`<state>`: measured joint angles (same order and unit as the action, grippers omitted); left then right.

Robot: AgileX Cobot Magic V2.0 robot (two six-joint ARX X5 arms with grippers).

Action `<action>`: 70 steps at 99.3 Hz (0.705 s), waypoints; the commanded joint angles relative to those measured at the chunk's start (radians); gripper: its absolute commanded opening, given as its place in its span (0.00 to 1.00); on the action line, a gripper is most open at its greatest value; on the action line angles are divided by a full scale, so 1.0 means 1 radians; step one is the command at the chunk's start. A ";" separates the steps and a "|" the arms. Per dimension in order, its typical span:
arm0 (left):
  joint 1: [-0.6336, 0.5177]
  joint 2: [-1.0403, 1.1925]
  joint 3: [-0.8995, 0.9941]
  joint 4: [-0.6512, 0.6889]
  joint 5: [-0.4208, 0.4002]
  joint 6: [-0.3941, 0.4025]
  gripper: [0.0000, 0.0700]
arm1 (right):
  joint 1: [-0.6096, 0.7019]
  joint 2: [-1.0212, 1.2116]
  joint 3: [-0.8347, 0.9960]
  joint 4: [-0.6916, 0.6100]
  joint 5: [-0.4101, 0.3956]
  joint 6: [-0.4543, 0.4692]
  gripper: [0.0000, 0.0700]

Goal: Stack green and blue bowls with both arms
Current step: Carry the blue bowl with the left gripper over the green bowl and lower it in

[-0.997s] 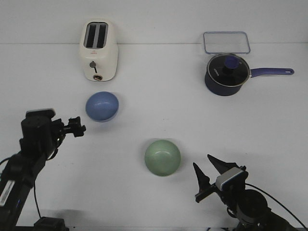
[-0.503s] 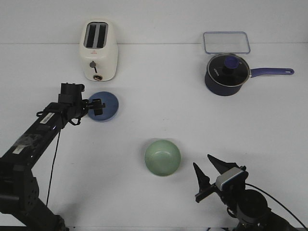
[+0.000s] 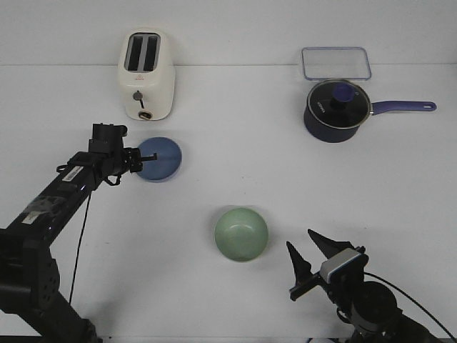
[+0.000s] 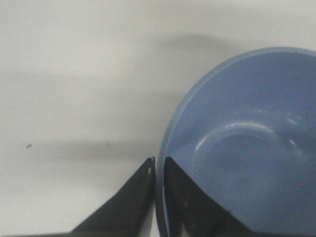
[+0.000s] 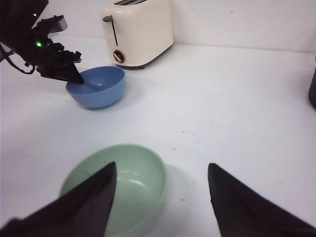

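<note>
Next, my left gripper releases the blue bowl inside the green bowl (image 3: 241, 234), nested down.
The blue bowl (image 3: 164, 158) sits on the white table just in front of the toaster. My left gripper (image 3: 147, 158) is shut on its left rim; in the left wrist view one finger is inside the blue bowl (image 4: 247, 148) and one outside, with the rim pinched at the gripper (image 4: 159, 165). The green bowl (image 3: 241, 234) sits upright at centre front. My right gripper (image 3: 311, 261) is open and empty, just right of it and nearer the front. In the right wrist view the green bowl (image 5: 138, 170) lies by the left finger of the gripper (image 5: 162, 167), and the blue bowl (image 5: 101, 89) shows behind.
A cream toaster (image 3: 146, 74) stands at the back left, close behind the blue bowl. A dark navy saucepan with a glass lid (image 3: 335, 108) and a clear rectangular container (image 3: 335, 63) are at the back right.
My left arm came down from the front left to the blue bowl and closed on its rim. The bowl shifted slightly right. The right arm has not moved.
</note>
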<state>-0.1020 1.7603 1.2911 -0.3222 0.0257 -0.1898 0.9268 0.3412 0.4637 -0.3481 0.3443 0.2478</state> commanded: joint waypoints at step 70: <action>-0.396 -0.418 -0.095 -0.143 0.230 -0.037 0.02 | 0.010 0.006 0.001 0.027 0.031 -0.002 0.55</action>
<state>-0.4316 1.3243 1.2186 -0.5098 0.2546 -0.1940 0.9268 0.3412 0.4637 -0.3313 0.3710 0.2478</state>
